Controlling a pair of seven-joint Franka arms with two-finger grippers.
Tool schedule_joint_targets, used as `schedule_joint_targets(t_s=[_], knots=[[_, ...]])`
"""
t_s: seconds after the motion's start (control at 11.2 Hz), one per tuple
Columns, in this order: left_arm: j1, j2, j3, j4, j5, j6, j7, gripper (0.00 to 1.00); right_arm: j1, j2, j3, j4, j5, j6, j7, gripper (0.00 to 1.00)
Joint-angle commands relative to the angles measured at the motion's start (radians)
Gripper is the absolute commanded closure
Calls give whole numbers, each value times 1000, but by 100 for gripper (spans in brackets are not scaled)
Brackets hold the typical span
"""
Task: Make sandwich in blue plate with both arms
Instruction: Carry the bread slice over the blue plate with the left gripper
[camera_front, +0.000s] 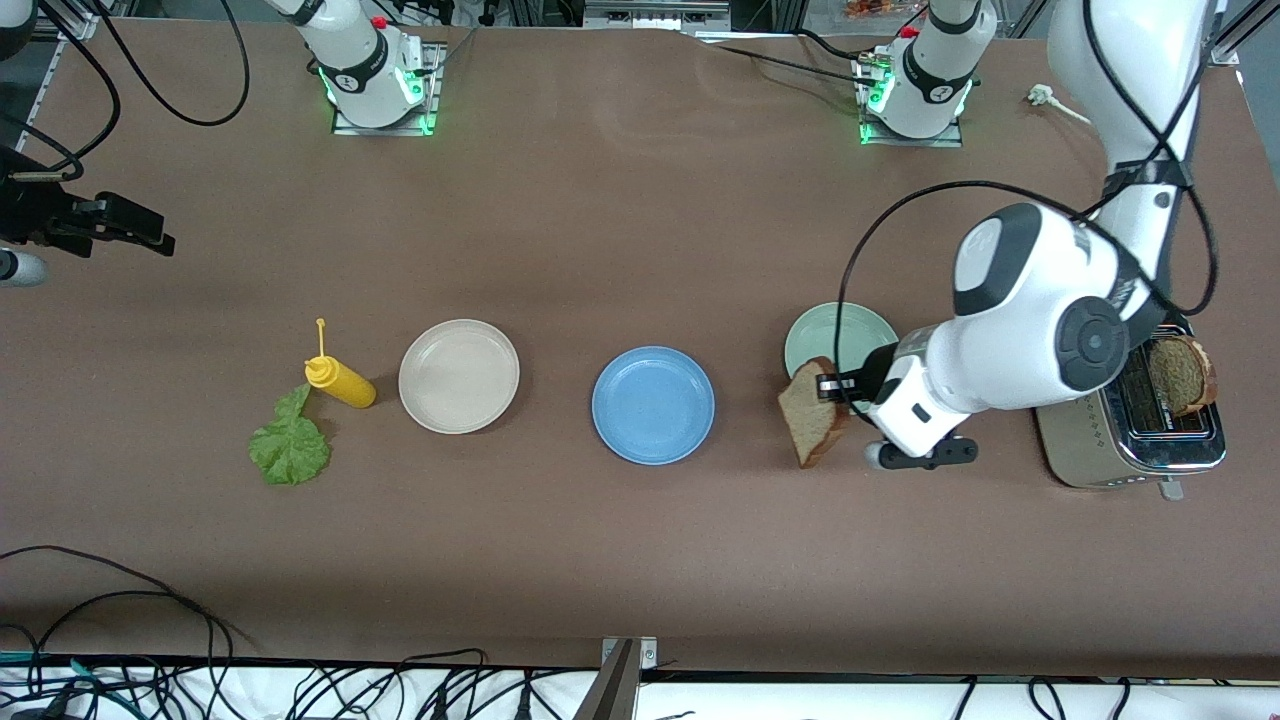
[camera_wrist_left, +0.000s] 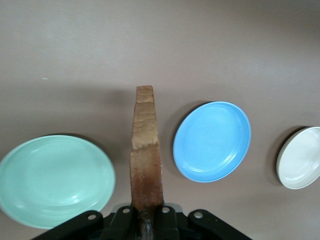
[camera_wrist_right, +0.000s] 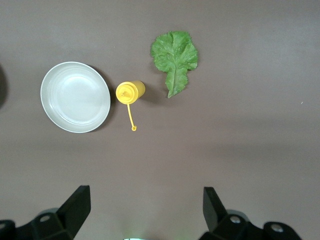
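My left gripper is to let go of the brown bread slice. It will set it on the middle of the bare blue plate (camera_front: 648, 406) (camera_wrist_left: 212, 142).
My left gripper (camera_front: 832, 388) (camera_wrist_left: 146, 216) is shut on one brown bread slice (camera_front: 810, 425) (camera_wrist_left: 146, 150), held on edge in the air over the table beside the pale green plate's rim. The blue plate (camera_front: 653, 405) (camera_wrist_left: 212, 141) lies bare at mid-table, toward the right arm's end from the slice. A second bread slice (camera_front: 1181, 375) stands in the toaster (camera_front: 1135, 440). The lettuce leaf (camera_front: 289, 442) (camera_wrist_right: 175, 57) lies flat at the right arm's end. My right gripper (camera_front: 150, 232) (camera_wrist_right: 147, 200) hangs open and holds nothing, high over that end.
A pale green plate (camera_front: 838, 338) (camera_wrist_left: 55, 180) sits next to the held slice. A beige plate (camera_front: 459, 376) (camera_wrist_right: 75, 96) and a yellow squeeze bottle (camera_front: 341, 382) (camera_wrist_right: 130, 91) lie between the blue plate and the lettuce. Cables run along the table's near edge.
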Motion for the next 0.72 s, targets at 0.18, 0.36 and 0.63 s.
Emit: schedule_joint_targets(t_s=[0.18,0.36,0.63], knots=[[-8,105,-113,10,-31,171,-115,100,-3,-12,-8,1,22,-11,0,0],[-18,151,-147,10,-31,250,-173,100,-3,-10,-6,1,20,-11,0,0],[-32,217,-209,7,-30,349,-224,100,-3,-9,-6,0,20,-11,0,0]])
